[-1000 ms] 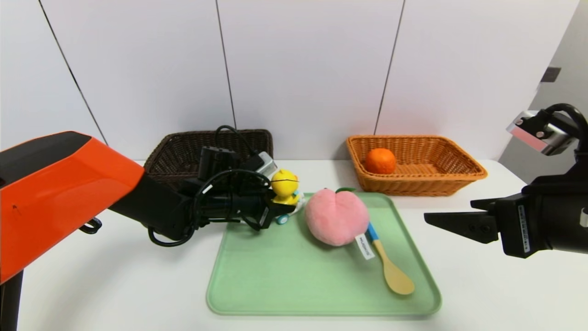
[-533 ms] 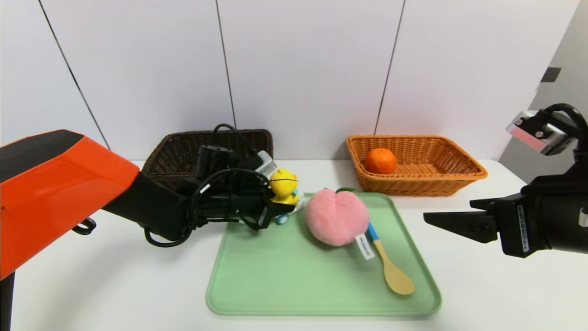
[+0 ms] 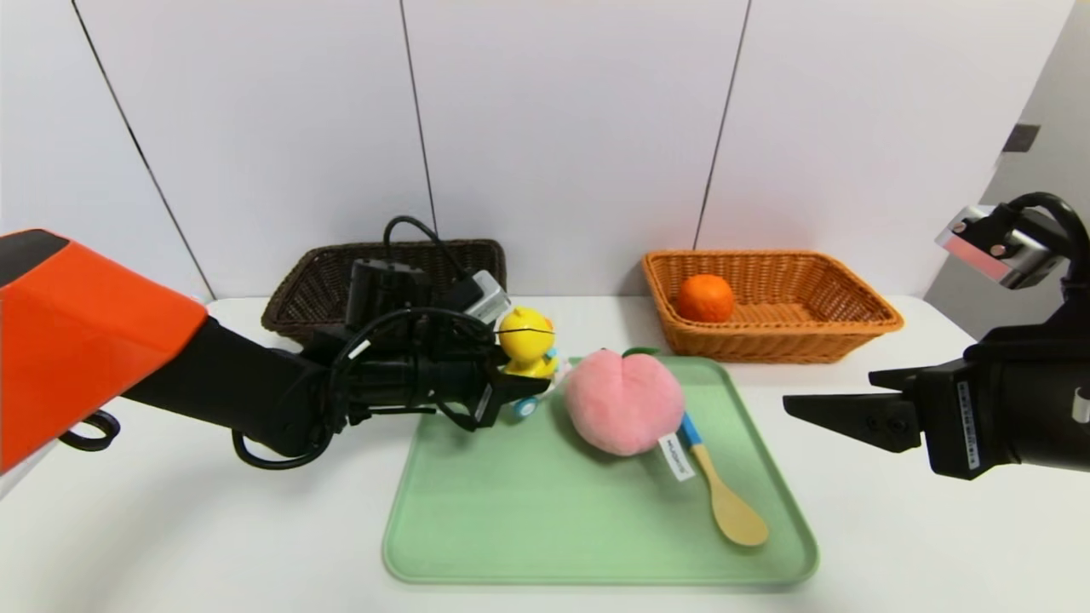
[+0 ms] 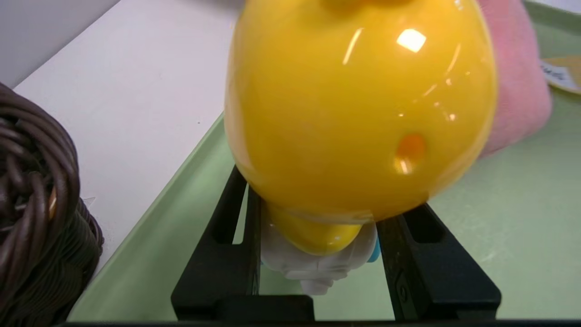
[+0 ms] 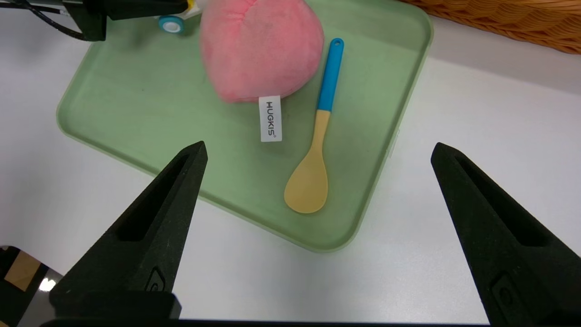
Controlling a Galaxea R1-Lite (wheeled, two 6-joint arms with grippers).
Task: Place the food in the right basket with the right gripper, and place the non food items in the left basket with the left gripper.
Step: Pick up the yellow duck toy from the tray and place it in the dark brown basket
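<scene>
The yellow duck toy, now at the tray's far corner, will be put down by my left gripper around the middle of the dark brown basket (image 3: 406, 310).
My left gripper (image 3: 536, 385) is shut on the white car base of the yellow duck toy (image 3: 526, 342) at the tray's far left corner. In the left wrist view the duck (image 4: 358, 109) fills the space between the black fingers (image 4: 227, 236). The pink plush peach (image 3: 624, 403) and the yellow spoon with a blue handle (image 3: 719, 485) lie on the green tray (image 3: 511, 511). An orange (image 3: 705, 298) sits in the orange-tan right basket (image 3: 851, 323). The dark brown left basket (image 3: 315, 281) stands behind my left wrist. My right gripper (image 3: 828, 392) hovers open, to the right of the tray.
Both baskets stand against the white back wall. In the right wrist view the spoon (image 5: 317, 136) and peach (image 5: 261, 45) lie ahead of the open fingers, with bare white table around the tray's near corner (image 5: 354, 231). The brown basket's rim (image 4: 36, 204) is close beside the left gripper.
My left arm has drawn back toward the left and its wrist has risen slightly, the duck still in its grip. The right arm has not moved.
</scene>
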